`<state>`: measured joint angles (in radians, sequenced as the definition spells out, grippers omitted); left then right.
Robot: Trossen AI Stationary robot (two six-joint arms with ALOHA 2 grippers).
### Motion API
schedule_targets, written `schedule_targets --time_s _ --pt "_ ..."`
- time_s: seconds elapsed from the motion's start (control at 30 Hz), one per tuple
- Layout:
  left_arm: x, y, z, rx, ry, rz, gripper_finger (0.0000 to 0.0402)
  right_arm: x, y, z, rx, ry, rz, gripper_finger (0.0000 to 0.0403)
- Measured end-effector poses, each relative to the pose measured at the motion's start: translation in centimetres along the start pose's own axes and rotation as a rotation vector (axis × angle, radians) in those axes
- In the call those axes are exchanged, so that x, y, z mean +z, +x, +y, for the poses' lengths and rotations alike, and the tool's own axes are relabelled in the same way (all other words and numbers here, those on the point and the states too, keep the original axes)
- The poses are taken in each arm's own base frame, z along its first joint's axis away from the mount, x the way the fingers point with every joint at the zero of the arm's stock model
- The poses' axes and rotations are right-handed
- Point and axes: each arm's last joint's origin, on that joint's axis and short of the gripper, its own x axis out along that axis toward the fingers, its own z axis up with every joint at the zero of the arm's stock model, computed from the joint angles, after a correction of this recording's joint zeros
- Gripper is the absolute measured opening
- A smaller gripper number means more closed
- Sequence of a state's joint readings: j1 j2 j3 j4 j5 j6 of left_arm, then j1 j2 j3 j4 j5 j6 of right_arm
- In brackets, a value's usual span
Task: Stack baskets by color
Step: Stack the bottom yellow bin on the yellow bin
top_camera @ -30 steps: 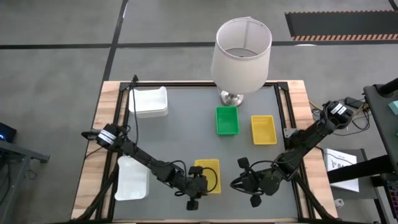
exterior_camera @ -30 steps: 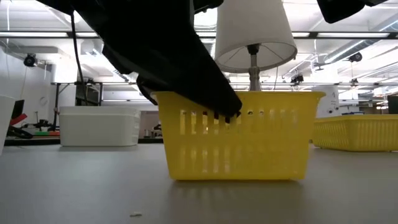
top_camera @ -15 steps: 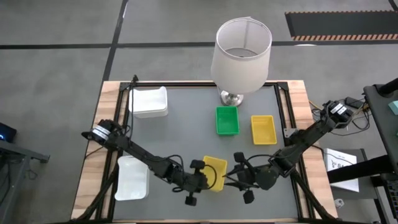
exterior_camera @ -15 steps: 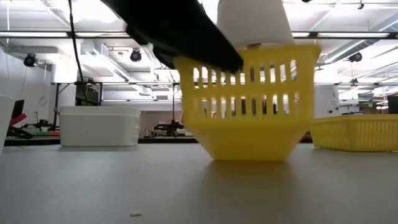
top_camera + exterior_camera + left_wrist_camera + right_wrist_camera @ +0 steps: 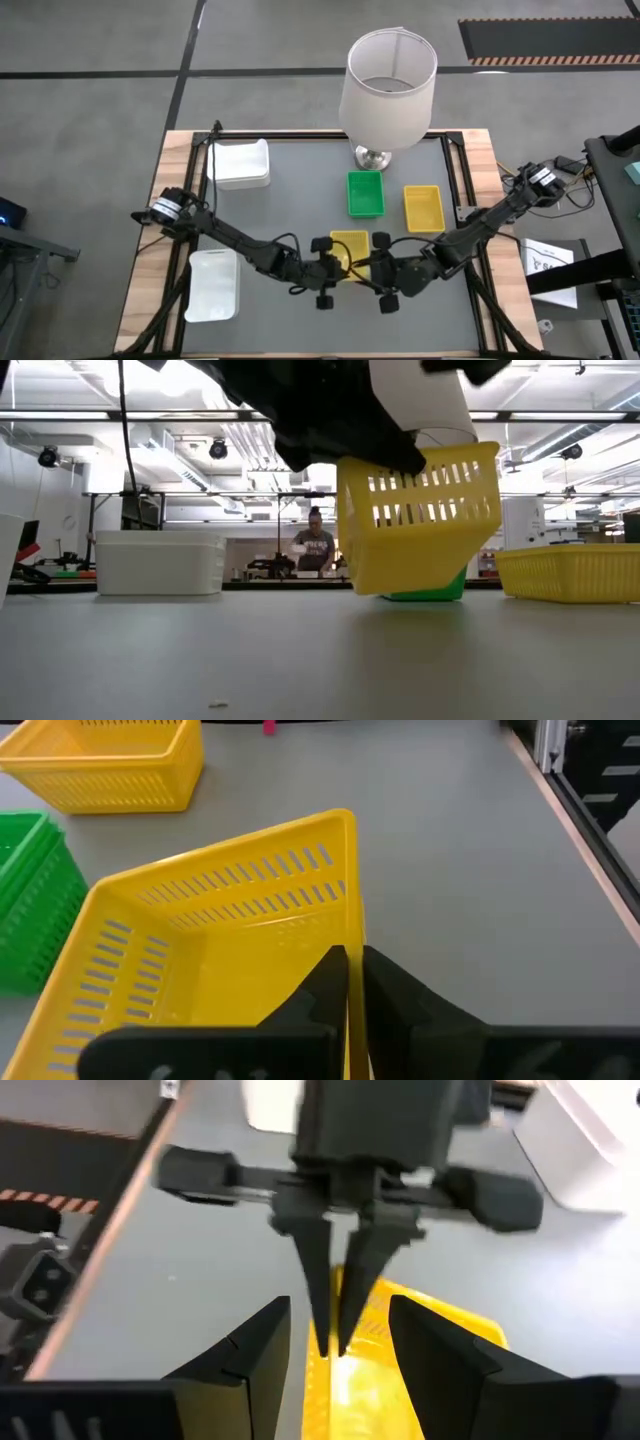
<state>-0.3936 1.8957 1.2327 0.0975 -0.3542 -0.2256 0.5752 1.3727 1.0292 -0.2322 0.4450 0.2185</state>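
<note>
My right gripper is going to close on the near-side rim (image 5: 362,279) (image 5: 333,1405) of the raised yellow basket, on the same side that my left gripper is pinching.
A yellow basket (image 5: 349,245) hangs tilted above the table's near middle, also in the low view (image 5: 420,515). My left gripper (image 5: 352,960) comes from the left and is shut on one of its walls. My right gripper (image 5: 340,1305) faces it from the right (image 5: 372,270), open, its fingers standing either side of the basket's end; I cannot tell whether they touch it. A second yellow basket (image 5: 423,207) and a green basket (image 5: 365,193) rest on their bottoms farther back. My left gripper pinches the yellow basket's slotted side wall (image 5: 350,920) at its rim, one finger (image 5: 325,980) inside the basket and one outside. The fingers slant down from the table's left and lie along the wall. The basket hangs tilted, lifted clear of the table.
A tall lamp with a white shade (image 5: 388,85) stands at the far middle. White baskets sit at the far left (image 5: 238,163) and the near left (image 5: 212,285). A person (image 5: 316,545) shows in the room beyond the table.
My left gripper has gone up and toward the table's far right with the yellow basket. The basket stood flat on the table; now it is lifted clear and tipped. My right gripper has moved toward the table's left, close to the basket.
</note>
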Motion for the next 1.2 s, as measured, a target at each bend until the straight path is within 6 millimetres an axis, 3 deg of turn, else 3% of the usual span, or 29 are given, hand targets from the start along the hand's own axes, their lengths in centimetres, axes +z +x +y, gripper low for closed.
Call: schedule_targets --time_s 0.2,0.53,0.63,0.77,0.87,1.2 --pt "0.0 0.0 0.0 0.002 0.000 -0.002 0.0002 -2.0 1.7 -1.1 -0.042 0.054 0.099 0.0164" --pt "0.1 0.0 0.0 0.000 0.003 -0.009 0.0002 -3.8 5.2 -1.6 0.054 0.070 0.254 0.0151" --pt "0.0 0.1 0.1 -0.001 0.004 -0.005 0.0002 -4.0 5.3 -1.6 0.055 0.040 0.266 0.0126" --pt "0.0 0.1 0.1 -0.003 0.007 -0.004 0.0003 -3.8 5.2 -1.6 0.069 0.000 0.257 0.0062" --pt "0.2 0.1 0.0 -0.010 0.024 -0.017 0.0022 -3.8 5.1 -1.6 0.082 -0.027 0.261 0.0018" --pt "1.3 -1.2 0.0 -0.051 0.164 -0.049 0.0125 -4.1 5.0 -1.7 0.085 -0.087 0.289 0.0008"
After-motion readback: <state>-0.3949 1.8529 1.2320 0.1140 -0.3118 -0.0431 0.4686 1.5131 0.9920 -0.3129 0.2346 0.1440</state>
